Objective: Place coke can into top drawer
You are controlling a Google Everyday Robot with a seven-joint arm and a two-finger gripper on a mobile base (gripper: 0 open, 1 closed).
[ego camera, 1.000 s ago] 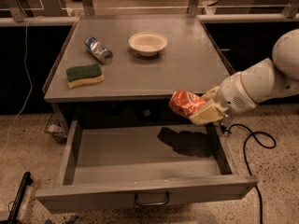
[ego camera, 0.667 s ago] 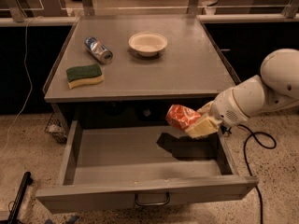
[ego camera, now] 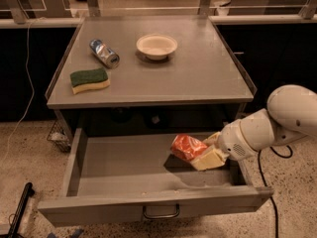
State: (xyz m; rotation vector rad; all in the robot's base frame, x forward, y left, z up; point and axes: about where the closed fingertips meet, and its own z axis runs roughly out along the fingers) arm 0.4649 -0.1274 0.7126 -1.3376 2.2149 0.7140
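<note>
Next, my gripper lets go of the coke can near the middle of the top drawer's bottom [ego camera: 174, 162], behind the curved handle.
The top drawer [ego camera: 119, 175] is pulled open below the grey tabletop, with its curved handle [ego camera: 161, 213] at the centre of the front panel. My gripper [ego camera: 204, 151] is shut on the coke can [ego camera: 186, 147], a shiny red-orange dented can. The can is held tilted inside the drawer's right half, just above its floor, casting a shadow underneath. The arm comes in from the right over the drawer's right wall.
On the tabletop [ego camera: 208, 78] lie a blue-and-silver can [ego camera: 104, 53] on its side, a green-and-yellow sponge [ego camera: 89, 80] and a white bowl [ego camera: 156, 46]. A small wire basket [ego camera: 59, 135] sits on the floor at left. A black cable [ego camera: 265, 182] runs at right.
My gripper has lowered the coke can from above the drawer's right edge down and slightly left into the drawer.
</note>
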